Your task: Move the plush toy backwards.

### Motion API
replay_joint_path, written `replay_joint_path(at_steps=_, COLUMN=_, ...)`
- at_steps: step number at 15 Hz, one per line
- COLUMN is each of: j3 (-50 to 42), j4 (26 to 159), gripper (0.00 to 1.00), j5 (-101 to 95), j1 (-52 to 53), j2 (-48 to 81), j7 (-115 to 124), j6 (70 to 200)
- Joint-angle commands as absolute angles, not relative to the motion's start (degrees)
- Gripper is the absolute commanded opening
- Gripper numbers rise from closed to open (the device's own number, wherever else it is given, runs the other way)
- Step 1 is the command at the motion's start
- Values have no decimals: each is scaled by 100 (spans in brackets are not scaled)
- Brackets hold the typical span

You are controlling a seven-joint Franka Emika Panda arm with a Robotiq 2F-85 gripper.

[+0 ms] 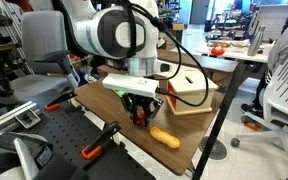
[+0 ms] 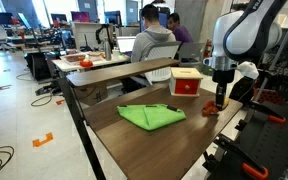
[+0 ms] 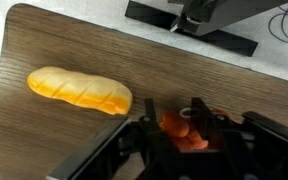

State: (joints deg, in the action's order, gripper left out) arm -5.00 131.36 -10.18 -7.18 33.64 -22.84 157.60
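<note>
Next, my gripper should close further on the plush toy (image 2: pixel 209 110) and shift it a little away from my base before letting go, because part of the toy is already between its fingers.
A small orange-red plush toy (image 3: pixel 179 130) sits between the fingers of my gripper (image 3: pixel 176 128), which is closed on it just above the wooden table. In both exterior views the gripper (image 1: pixel 139 108) (image 2: pixel 221 98) points straight down near the table's edge, and the toy shows as a red-orange lump (image 1: pixel 139 119) (image 2: pixel 212 108) at its tips. A yellow-orange bread-shaped soft toy (image 3: pixel 79 90) (image 1: pixel 166 137) lies flat on the table beside the gripper, apart from it.
A wooden box with a red front (image 2: pixel 187 82) (image 1: pixel 189 90) stands behind the gripper. A green cloth (image 2: pixel 149 116) lies mid-table. Black and orange clamps (image 3: pixel 199 25) sit at the table's near edge. Office chairs and people are beyond the table.
</note>
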Motion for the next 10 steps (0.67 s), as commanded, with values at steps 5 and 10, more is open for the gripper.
replay_joint_path(at_steps=5, j3=-473, j4=12854, gripper=0, j5=-1252, j1=-732, j2=3436, j7=-2175, j6=15670)
replay_joint_path(at_steps=10, j3=-475, j4=12722, gripper=0, j5=-1244, j1=-750, j2=3468, j7=-2186, j6=15599)
